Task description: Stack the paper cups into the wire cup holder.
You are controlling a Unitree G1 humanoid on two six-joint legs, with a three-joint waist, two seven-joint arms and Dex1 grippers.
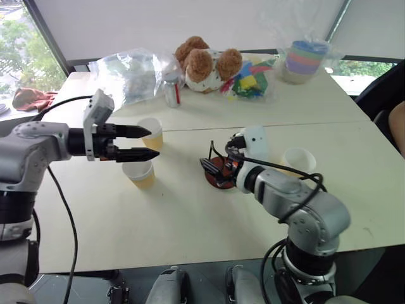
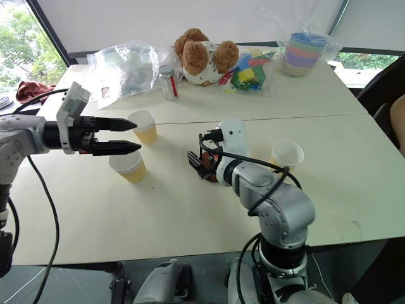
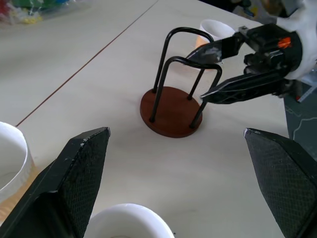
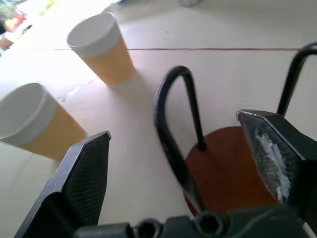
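My right gripper leaves the wire cup holder next and closes on the near-side rim (image 1: 308,171) of the lone paper cup behind my right arm.
Three paper cups stand upright on the pale table: one (image 1: 152,132) just beyond my left gripper, one (image 1: 140,174) just below it, and one (image 1: 299,161) to the right behind my right arm. The wire cup holder (image 3: 171,111) stands empty mid-table, black loops on a reddish-brown disc. My left gripper (image 1: 154,143) hovers open and level above the two left cups, holding nothing. My right gripper (image 3: 200,75) is open right at the holder, one finger on each side of a wire loop, gripping nothing.
Along the table's far edge lie a clear plastic bag (image 1: 130,73), a small jar (image 1: 172,88), a teddy bear (image 1: 205,63), a bag of colourful toys (image 1: 250,79) and stacked pastel bowls (image 1: 307,60). A person's arm (image 1: 398,126) shows at the right edge.
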